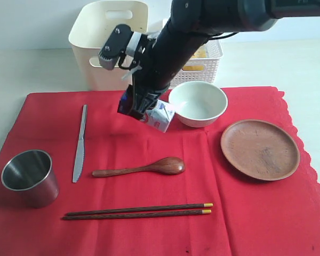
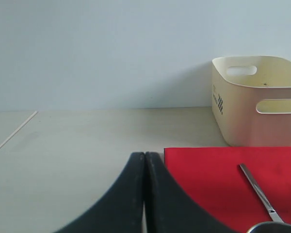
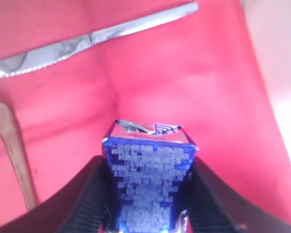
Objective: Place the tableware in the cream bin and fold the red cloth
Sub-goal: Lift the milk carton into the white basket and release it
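Note:
My right gripper sets the milk carton in the white lattice basket (image 1: 204,39) next, away from the cream bin.
The red cloth (image 1: 245,224) lies flat with the tableware on it: pale green bowl (image 1: 198,103), brown plate (image 1: 260,149), steel cup (image 1: 30,177), knife (image 1: 80,143), wooden spoon (image 1: 141,168) and chopsticks (image 1: 138,211). The cream bin (image 1: 104,42) stands behind the cloth. My right gripper (image 1: 137,109) hangs above the cloth beside the bowl, shut on a blue and white milk carton (image 1: 160,116). In the right wrist view the carton (image 3: 148,179) fills the gap between the fingers of the gripper (image 3: 147,164). My left gripper (image 2: 145,158) is shut and empty, off the cloth's (image 2: 218,179) left corner.
A white lattice basket (image 1: 202,64) with food in it stands behind the bowl, next to the cream bin (image 2: 262,102). Bare pale table surrounds the cloth. The right arm reaches in from the upper right, over the basket.

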### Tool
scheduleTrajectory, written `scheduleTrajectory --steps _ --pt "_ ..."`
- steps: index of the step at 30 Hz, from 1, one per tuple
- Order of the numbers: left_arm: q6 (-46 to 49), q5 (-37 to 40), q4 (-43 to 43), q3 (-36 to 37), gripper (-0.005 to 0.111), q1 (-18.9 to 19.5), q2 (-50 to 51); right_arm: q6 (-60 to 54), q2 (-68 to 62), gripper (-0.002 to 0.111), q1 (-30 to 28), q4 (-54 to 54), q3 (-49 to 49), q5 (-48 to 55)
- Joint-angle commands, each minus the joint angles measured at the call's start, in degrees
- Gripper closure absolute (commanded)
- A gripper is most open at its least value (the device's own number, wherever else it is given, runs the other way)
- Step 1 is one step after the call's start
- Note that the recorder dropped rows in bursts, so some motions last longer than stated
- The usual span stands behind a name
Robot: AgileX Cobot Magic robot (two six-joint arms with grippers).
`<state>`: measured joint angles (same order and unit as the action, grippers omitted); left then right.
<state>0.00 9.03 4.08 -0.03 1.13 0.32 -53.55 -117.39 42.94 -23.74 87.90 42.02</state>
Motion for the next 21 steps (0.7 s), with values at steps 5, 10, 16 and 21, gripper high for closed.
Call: scheduleTrajectory --steps 5,10,16,21 --pt "0.0 -0.2 0.1 0.0 0.107 0.1 -0.3 0.2 4.8 0.108 -0.1 -1.1 1.0 -4.1" --pt "0.0 -0.2 0.1 0.0 0.107 0.1 -0.3 0.2 5.4 0.108 -0.1 0.9 1.0 -4.6" --pt "0.0 -0.2 0.1 0.0 0.107 0.1 -0.3 -1.3 5.4 0.108 -0.1 0.9 1.0 -7.7" --pt "0.0 -0.2 0.1 0.0 0.107 0.1 -0.3 6.0 5.4 0.108 -0.1 6.4 1.0 -16.1"
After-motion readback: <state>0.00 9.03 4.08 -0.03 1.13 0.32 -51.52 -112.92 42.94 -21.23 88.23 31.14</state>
